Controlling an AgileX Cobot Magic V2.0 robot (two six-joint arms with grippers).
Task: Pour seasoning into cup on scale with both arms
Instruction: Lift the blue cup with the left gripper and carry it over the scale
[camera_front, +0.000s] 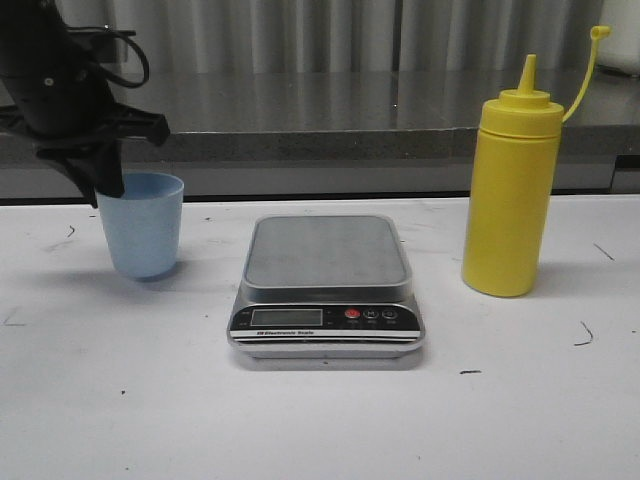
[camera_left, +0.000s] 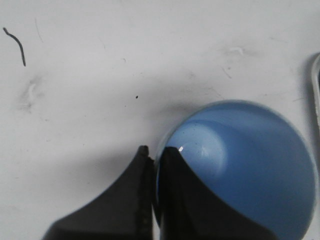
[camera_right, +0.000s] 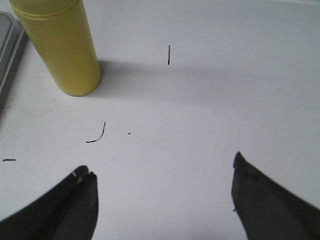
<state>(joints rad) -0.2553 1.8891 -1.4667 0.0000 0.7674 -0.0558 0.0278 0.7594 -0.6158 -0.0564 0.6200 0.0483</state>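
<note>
Next, my left gripper lets go of the pale blue cup on the back half of the scale's bare steel platform (camera_front: 322, 248).
The pale blue cup (camera_front: 145, 230) stands upright on the white table, left of the scale (camera_front: 327, 250), whose steel platform is bare. My left gripper (camera_front: 108, 195) comes down on the cup's left rim. In the left wrist view it (camera_left: 156, 150) is shut on the rim of the cup (camera_left: 250, 160), one finger inside and one outside. The yellow seasoning bottle (camera_front: 510, 200) stands right of the scale with its cap hanging off on its strap. My right gripper (camera_right: 160, 167) is open over bare table, well short of the bottle (camera_right: 60, 45), and is outside the front view.
A grey counter ledge (camera_front: 350, 130) runs along the back of the white table (camera_front: 320, 420). The scale's corner (camera_right: 7, 45) shows beside the bottle in the right wrist view. Small black marks (camera_right: 97, 135) dot the tabletop.
</note>
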